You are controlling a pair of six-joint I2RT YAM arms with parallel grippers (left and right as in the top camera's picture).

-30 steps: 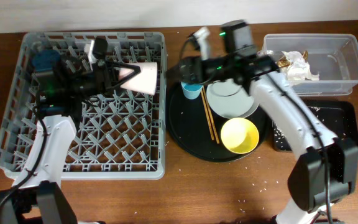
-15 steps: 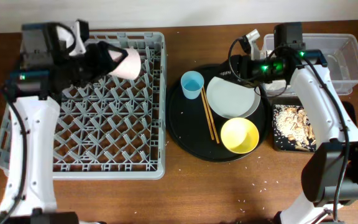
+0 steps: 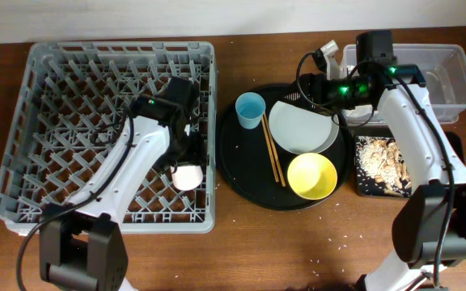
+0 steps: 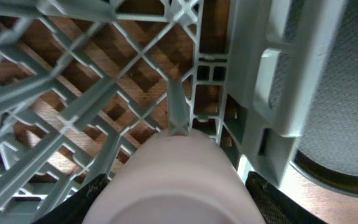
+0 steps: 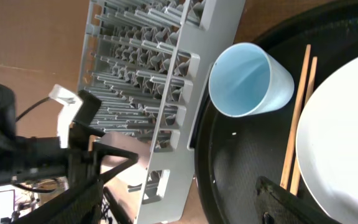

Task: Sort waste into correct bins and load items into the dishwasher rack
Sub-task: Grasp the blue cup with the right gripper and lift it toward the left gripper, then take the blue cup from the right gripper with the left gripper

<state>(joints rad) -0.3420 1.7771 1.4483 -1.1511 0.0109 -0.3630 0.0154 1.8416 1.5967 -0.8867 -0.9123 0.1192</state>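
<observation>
Next, the robot's right gripper should move to the light blue cup on the round black tray and close on the cup's rim [image 3: 263, 103] [image 5: 269, 76].
My left gripper [image 3: 184, 158] is shut on the small pink cup [image 3: 187, 175], holding it low among the pegs at the right side of the grey dishwasher rack [image 3: 71, 97]. The cup [image 4: 179, 180] fills the left wrist view between the fingers [image 4: 179, 205]. My right gripper [image 3: 318, 90] is open and empty above the back edge of the pale plate [image 3: 298, 129]. The light blue cup [image 3: 250, 109], the chopsticks [image 3: 273, 153] and the yellow bowl [image 3: 312, 175] rest on the round black tray. The right wrist view shows the blue cup [image 5: 248, 81] and chopsticks [image 5: 297, 118]. The napkins are hidden.
The large round black tray [image 3: 237, 174] lies just right of the rack. The clear tub [image 3: 439, 77] stands at the back right, partly behind my right arm. The shallow black tray [image 3: 364, 190] holds crumbly food scraps [image 3: 387, 164].
My left arm has swung from the rack's back left to its right side and lowered the pink cup among the pegs. My right arm pulled back right from the blue cup, then stayed.
</observation>
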